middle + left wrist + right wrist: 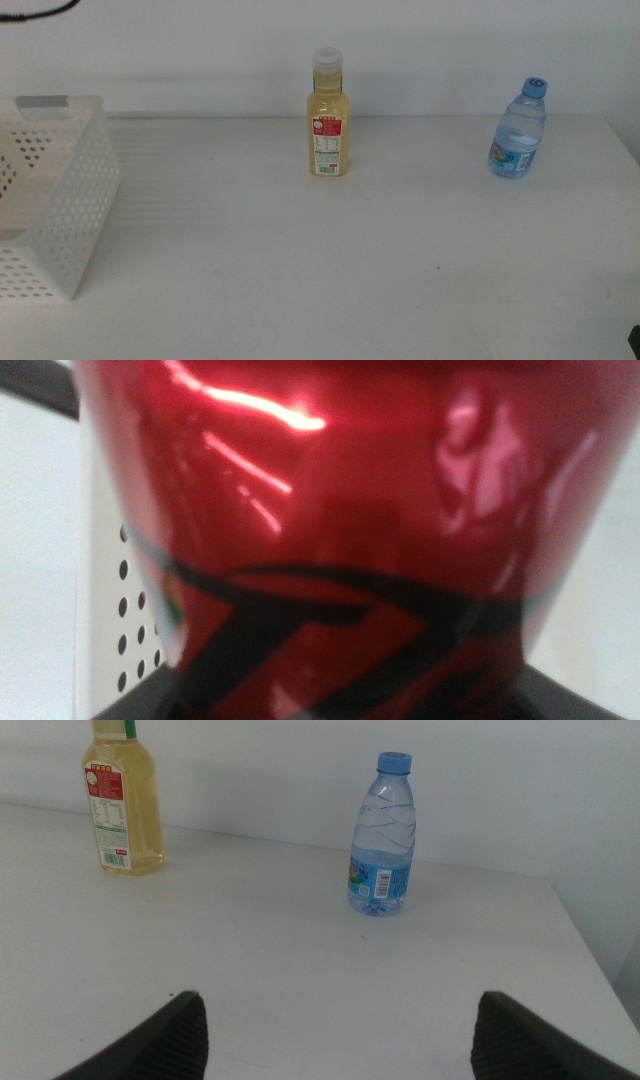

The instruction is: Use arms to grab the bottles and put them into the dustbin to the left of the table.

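The left gripper will release the red soda can on the bottom inside the perforated white dustbin [27,205].
A red soda can [340,510] fills the left wrist view, and my left gripper [350,705] is shut on it, with the basket's perforated white wall [125,630] just behind. That arm is out of the middle view. The white basket [70,200] stands at the table's left edge. A yellow-liquid bottle [327,125] [120,805] stands upright at the back centre. The small blue-capped water bottle [518,135] [382,840] stands upright at the back right. My right gripper [340,1040] waits open near the table's front right, well short of the water bottle.
The white table [300,270] stretches bare between the basket and the two standing bottles. A white wall rises behind the table's far edge. The table's right edge runs just past the water bottle.
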Robot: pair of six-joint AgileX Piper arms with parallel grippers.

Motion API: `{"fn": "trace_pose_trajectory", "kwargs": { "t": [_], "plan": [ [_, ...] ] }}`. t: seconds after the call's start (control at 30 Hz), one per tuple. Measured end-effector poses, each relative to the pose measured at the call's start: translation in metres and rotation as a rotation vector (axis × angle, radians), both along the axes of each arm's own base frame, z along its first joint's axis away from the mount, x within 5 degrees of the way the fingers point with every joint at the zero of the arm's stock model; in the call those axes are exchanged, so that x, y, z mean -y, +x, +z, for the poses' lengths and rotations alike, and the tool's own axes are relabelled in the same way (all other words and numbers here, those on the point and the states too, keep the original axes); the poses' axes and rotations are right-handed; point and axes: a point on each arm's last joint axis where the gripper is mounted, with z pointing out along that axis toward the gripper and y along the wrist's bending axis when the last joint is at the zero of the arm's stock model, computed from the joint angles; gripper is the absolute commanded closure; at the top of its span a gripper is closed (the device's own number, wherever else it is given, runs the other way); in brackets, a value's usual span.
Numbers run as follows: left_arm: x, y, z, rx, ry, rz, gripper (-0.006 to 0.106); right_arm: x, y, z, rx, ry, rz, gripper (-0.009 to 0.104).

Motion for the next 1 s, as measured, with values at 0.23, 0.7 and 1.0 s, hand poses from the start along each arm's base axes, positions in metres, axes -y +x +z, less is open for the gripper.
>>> {"fn": "trace_pose_trajectory", "kwargs": {
  "t": [0.23, 0.7, 1.0],
  "plan": [
    [-0.016, 0.020, -0.043, -0.091, -0.015, 0.017, 0.105, 0.000, 0.000, 0.000, 0.000, 0.000, 0.000, 0.018],
    [-0.022, 0.044, -0.105, -0.194, -0.094, 0.025, 0.105, 0.000, 0.000, 0.000, 0.000, 0.000, 0.000, 0.018],
    [-0.023, 0.049, -0.125, -0.229, -0.124, 0.030, 0.105, 0.000, 0.000, 0.000, -0.001, 0.000, 0.000, 0.018]
  ]
}}
